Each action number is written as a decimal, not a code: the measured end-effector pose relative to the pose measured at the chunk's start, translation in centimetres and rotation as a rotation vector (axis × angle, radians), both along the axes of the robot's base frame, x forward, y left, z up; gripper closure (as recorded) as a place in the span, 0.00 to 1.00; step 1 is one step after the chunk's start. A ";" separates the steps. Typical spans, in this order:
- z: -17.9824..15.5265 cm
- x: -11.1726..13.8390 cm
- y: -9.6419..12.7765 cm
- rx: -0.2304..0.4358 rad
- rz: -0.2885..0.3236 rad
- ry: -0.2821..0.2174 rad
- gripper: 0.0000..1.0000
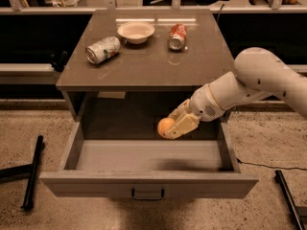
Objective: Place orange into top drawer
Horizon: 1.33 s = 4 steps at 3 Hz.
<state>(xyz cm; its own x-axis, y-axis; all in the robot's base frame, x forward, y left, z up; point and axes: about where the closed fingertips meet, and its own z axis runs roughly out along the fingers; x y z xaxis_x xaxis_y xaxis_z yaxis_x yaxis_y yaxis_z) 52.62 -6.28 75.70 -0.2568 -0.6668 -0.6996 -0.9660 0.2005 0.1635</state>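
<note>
Next, I let go of the orange with my gripper on the shaded back part of the top drawer's bare bottom (171, 129), close to the middle. The orange is still held above the drawer's floor.
The top drawer (144, 185) is pulled out wide below the brown table, its flat grey-brown front facing me with a small dark handle (147, 194) at its centre. My gripper (171, 127) reaches in from the right on a white arm and is shut on the orange (166, 126), a small round orange-yellow fruit. It holds the orange above the back middle of the drawer's bare floor, below the table top's level. The orange is not touching the drawer floor.
On the table top (153, 63) stand a white bowl (136, 31), a crushed red can (177, 36) and a silver can (102, 49) lying on its side. Black stand legs lie on the floor at left (32, 171) and right (288, 195).
</note>
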 end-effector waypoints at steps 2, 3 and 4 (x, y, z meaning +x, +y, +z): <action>-5.1 2.1 -2.0 -0.057 -0.156 0.010 1.00; -7.8 4.3 -2.8 -0.067 -0.243 -0.010 1.00; -9.5 6.8 -2.9 -0.071 -0.297 -0.026 0.84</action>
